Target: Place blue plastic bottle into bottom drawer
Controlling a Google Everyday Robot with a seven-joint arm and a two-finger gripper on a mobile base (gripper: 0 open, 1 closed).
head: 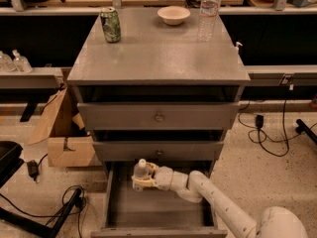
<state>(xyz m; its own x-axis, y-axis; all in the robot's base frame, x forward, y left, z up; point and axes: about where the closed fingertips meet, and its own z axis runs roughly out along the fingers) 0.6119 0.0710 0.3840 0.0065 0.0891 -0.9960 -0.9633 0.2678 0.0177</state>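
Next, I set the pale plastic bottle on the bottom drawer's inside [134, 202] with my gripper, by the drawer's side nearest the cardboard box.
The bottom drawer [157, 213] stands pulled open at the foot of the grey cabinet. My white arm reaches in from the lower right. My gripper [140, 178] is shut on the plastic bottle [141, 170], a small clear bottle with a white cap, and holds it upright above the drawer's back left part. The bottle's lower half is hidden by the cream fingers [140, 185].
On the cabinet top [158, 53] stand a green can [110, 25], a beige bowl [173, 15] and a tall clear water bottle [208, 12]. Two upper drawers with knobs [159, 117] are closed. A cardboard box [62, 135] and cables lie on the floor at left.
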